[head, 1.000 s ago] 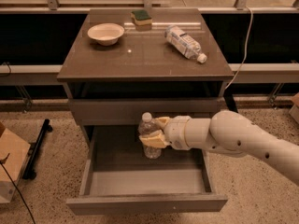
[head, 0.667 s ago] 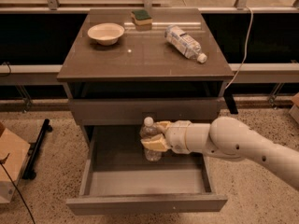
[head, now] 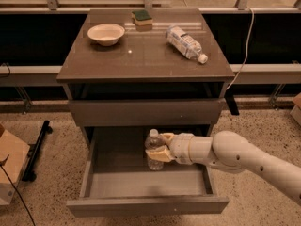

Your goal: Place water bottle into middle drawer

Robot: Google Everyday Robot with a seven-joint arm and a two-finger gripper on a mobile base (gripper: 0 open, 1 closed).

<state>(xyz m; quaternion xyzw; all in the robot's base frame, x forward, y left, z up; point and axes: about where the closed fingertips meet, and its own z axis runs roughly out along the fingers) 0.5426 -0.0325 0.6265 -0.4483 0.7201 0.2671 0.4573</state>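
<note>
I will release the water bottle on the open middle drawer's grey bottom [head: 164,181], a bit nearer to the drawer's front panel.
The water bottle [head: 152,149] is a slim clear bottle with a white cap. It is held upright inside the open middle drawer [head: 141,185], near the back centre, its base still well above the pale grey floor. My gripper [head: 161,147] reaches in from the right on a white arm. Its tan fingers [head: 159,155] are shut around the bottle's body.
A flat grey closed drawer front [head: 146,111] sits just above the open drawer. On the cabinet top lie a stubbier bottle with a white-and-blue label [head: 186,42], a pale bowl [head: 106,33] and a sponge [head: 141,18]. A cardboard box [head: 9,166] stands on the floor at left.
My gripper has moved the water bottle slightly down and to the right, deeper into the open drawer. The grip has not changed.
</note>
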